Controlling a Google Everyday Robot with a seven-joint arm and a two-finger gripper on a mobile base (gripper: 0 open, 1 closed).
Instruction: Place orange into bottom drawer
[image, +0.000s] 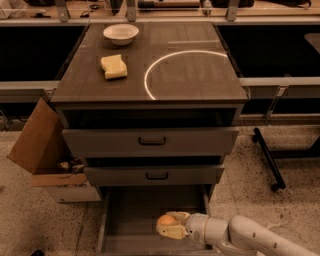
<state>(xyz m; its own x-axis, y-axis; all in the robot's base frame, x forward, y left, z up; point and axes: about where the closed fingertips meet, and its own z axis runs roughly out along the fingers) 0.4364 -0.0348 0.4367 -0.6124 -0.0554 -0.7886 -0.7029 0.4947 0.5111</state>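
My gripper is going to let go of the orange on the bottom drawer's flat inside (161, 219), toward the front and about halfway across.
The bottom drawer (130, 210) is pulled open below the two upper drawers, its flat floor showing. My gripper (170, 226) reaches in from the lower right on a white arm and is low inside the drawer, near its front right. It is shut on the orange (166, 220), a small round fruit held between pale fingers. The orange is just above or on the drawer floor; I cannot tell which.
On the cabinet top sit a white bowl (121, 33) and a pale yellow sponge (114, 66). The two upper drawers (150, 142) stand slightly open. An open cardboard box (42, 150) stands at the cabinet's left. A black wheeled leg (267, 157) lies on the floor to the right.
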